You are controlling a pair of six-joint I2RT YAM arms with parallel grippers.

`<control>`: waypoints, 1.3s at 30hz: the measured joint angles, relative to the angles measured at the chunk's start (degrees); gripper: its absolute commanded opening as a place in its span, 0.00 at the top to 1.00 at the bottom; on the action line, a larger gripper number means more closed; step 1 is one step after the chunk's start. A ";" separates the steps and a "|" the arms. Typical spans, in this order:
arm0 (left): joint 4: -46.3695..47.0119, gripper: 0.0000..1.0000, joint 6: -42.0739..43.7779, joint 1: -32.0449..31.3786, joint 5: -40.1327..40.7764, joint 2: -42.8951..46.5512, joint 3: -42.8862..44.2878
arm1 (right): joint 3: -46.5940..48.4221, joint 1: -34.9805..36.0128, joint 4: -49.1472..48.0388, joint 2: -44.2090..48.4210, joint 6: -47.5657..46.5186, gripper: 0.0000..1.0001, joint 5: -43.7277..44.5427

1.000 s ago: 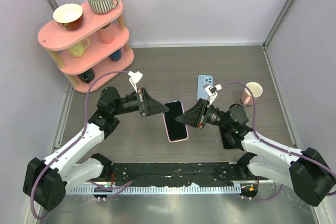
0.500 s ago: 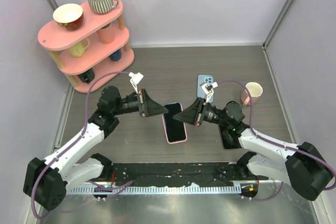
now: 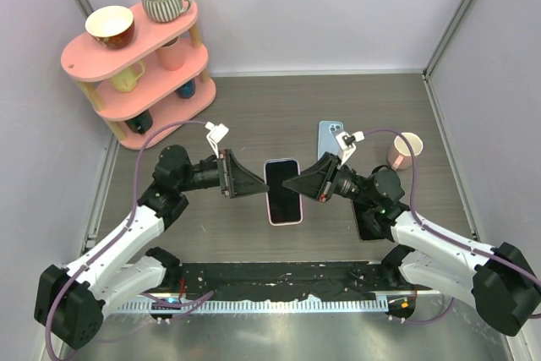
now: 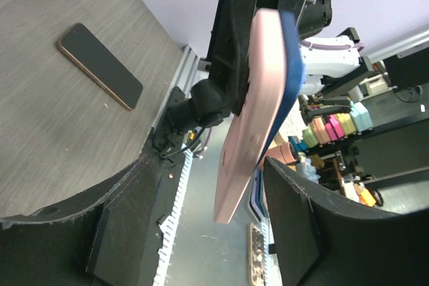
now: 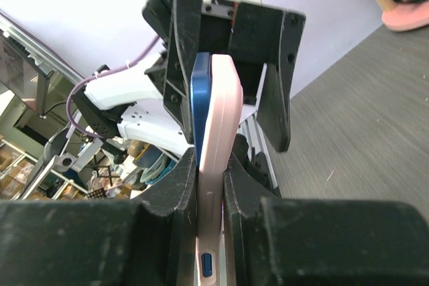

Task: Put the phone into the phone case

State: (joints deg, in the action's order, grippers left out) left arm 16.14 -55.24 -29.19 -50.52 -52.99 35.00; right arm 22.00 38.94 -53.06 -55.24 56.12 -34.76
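Next, my left gripper pinches the case's free edge [image 4: 236, 182] and squeezes the blue phone in, because the phone still stands out of the pink case's rim.
The pink phone case [image 3: 283, 213] with the phone [image 3: 283, 189] in it, screen up, hangs above the table between my two grippers. My right gripper [image 3: 294, 185] is shut on its right edge. In the right wrist view the fingers [image 5: 181, 185] squeeze the pink case [image 5: 224, 98] with the blue phone [image 5: 201, 98] pressed against it. My left gripper [image 3: 259, 183] is open at the case's left edge. In the left wrist view its wide-apart fingers [image 4: 315, 232] straddle the end of the pink case [image 4: 258, 112] without touching it; the blue phone [image 4: 289, 65] shows behind.
A second blue phone [image 3: 330, 136] lies on the table behind the right arm. A dark phone [image 3: 368, 227] lies under the right arm and shows in the left wrist view [image 4: 100, 65]. A pink mug [image 3: 407, 150] stands at the right; a pink shelf [image 3: 139, 65] of cups stands back left.
The right gripper has carried the cased phone slightly up and away from the table. The left gripper has drawn back a little to the left and stands open beside it.
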 measured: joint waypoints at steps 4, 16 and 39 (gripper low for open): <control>4.79 0.32 -3.19 -0.48 -1.22 0.13 -3.28 | 1.18 0.09 0.46 0.61 -0.70 0.99 1.68; 11.82 0.87 -6.03 -5.27 -2.71 -5.40 -3.32 | 1.68 4.20 3.63 0.44 -7.17 0.84 8.09; 5.20 1.00 5.31 -6.47 -5.57 -1.62 -0.13 | 12.59 5.03 16.74 1.44 -10.36 0.99 10.71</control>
State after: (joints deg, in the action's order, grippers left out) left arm 21.34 -49.93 -35.66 -56.10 -54.61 34.87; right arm 34.59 43.97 -36.32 -53.80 45.76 -24.05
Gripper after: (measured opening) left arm 0.167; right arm 0.209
